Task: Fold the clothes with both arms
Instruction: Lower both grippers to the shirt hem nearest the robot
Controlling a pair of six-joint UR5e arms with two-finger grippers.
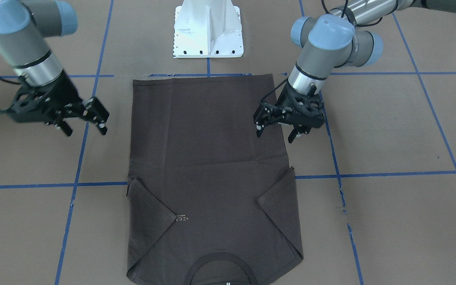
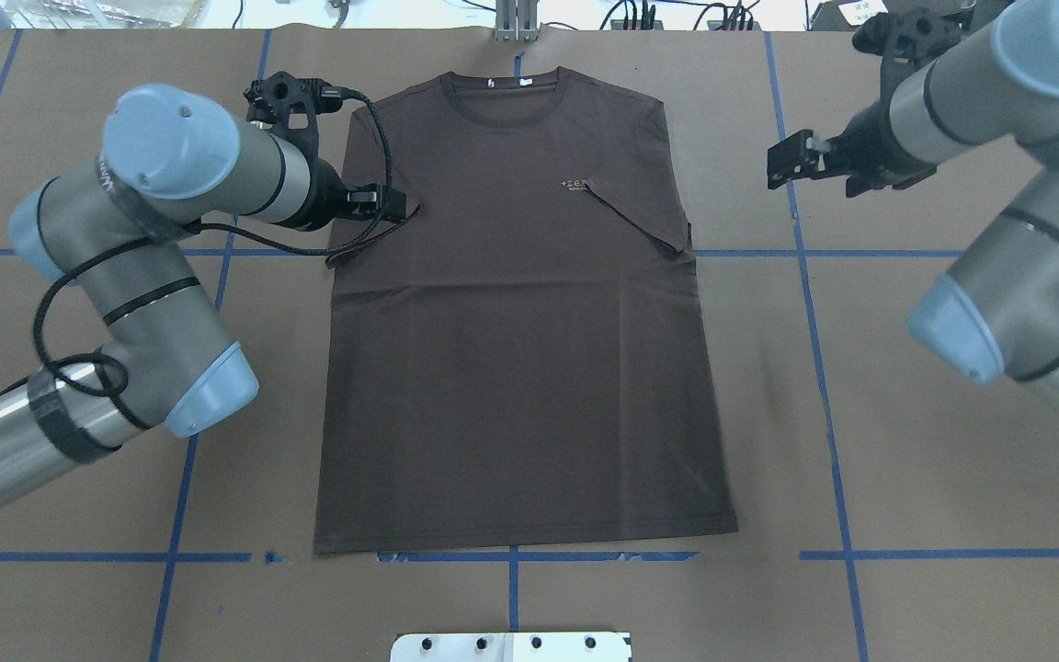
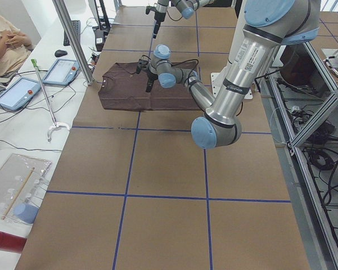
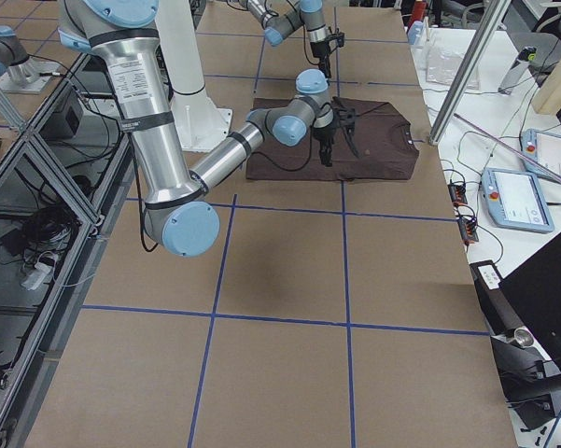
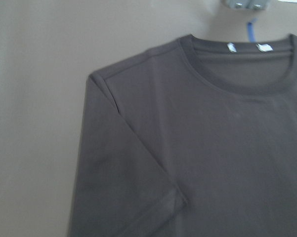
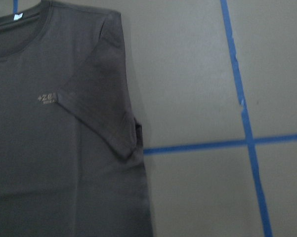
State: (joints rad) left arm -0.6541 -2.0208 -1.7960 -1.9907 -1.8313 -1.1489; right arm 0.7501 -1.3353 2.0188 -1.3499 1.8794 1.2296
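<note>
I need to next close my left gripper on the hem corner [image 1: 267, 76] of the dark grey-brown T-shirt on its own side, near the white base pedestal.
The clothes are one dark grey-brown T-shirt [image 2: 520, 349] lying flat on the brown paper, collar [image 2: 502, 87] on the far side from the robot. Both sleeves are folded in onto the chest [image 1: 208, 158]. My left gripper [image 1: 275, 134] hovers open over the shirt's side edge by the folded sleeve [image 2: 392, 204]. My right gripper [image 1: 86, 132] hangs open above bare paper, off the shirt's other side [image 2: 782, 165]. The left wrist view shows the collar and a folded sleeve [image 5: 133, 163]. The right wrist view shows the other sleeve [image 6: 96, 103] and the pale lettering [image 6: 46, 98]. No fingers show in either.
The white base pedestal [image 1: 208, 31] stands at the hem end of the shirt. Blue tape lines [image 2: 824, 386] grid the paper. In the exterior left view a seated person [image 3: 5, 45], tablets [image 3: 14, 93] and a metal pole [image 3: 73, 42] are off the table's left side.
</note>
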